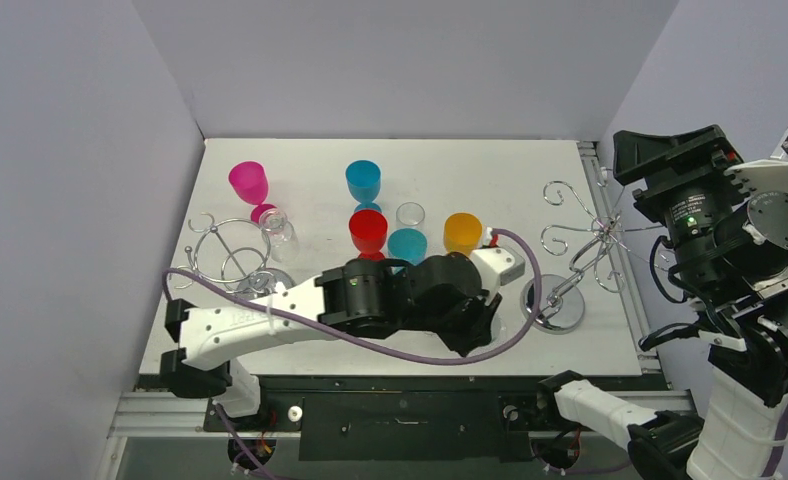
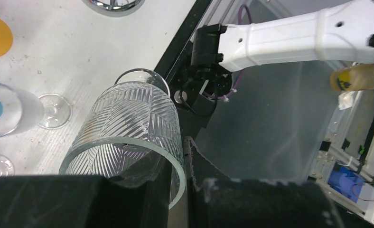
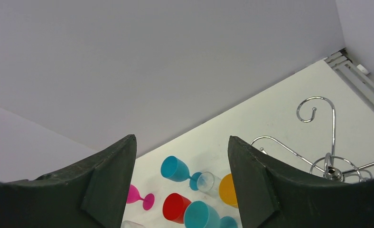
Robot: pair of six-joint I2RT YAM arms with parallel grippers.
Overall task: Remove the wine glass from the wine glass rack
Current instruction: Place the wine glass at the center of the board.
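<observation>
Next, my left gripper sets the clear wine glass down on the table's front edge (image 1: 477, 355) (image 2: 113, 97), in front of the orange glass. The wine glass is now tilted over the table.
A clear wine glass (image 2: 128, 121) with a cut leaf pattern is tilted over the table near its front edge, foot pointing away from the camera. My left gripper (image 2: 175, 156) is shut on its rim, one finger inside the bowl and one outside. From above, that gripper (image 1: 473, 325) sits just left of the chrome base of the right wire rack (image 1: 570, 255), whose hooks are bare. My right gripper (image 3: 181, 138) is open and empty, held high at the right, facing sideways mostly at the wall, with the table and the rack (image 3: 325, 161) low in its view.
A second wire rack (image 1: 228, 255) stands at the left with a clear glass (image 1: 281, 236) beside it. Blue (image 1: 363, 181), red (image 1: 368, 231), teal (image 1: 407, 245) and orange (image 1: 462, 232) glasses stand mid-table, and a pink (image 1: 249, 183) one stands near the back left corner. The right arm's white link (image 2: 294, 35) lies beyond the table's front edge.
</observation>
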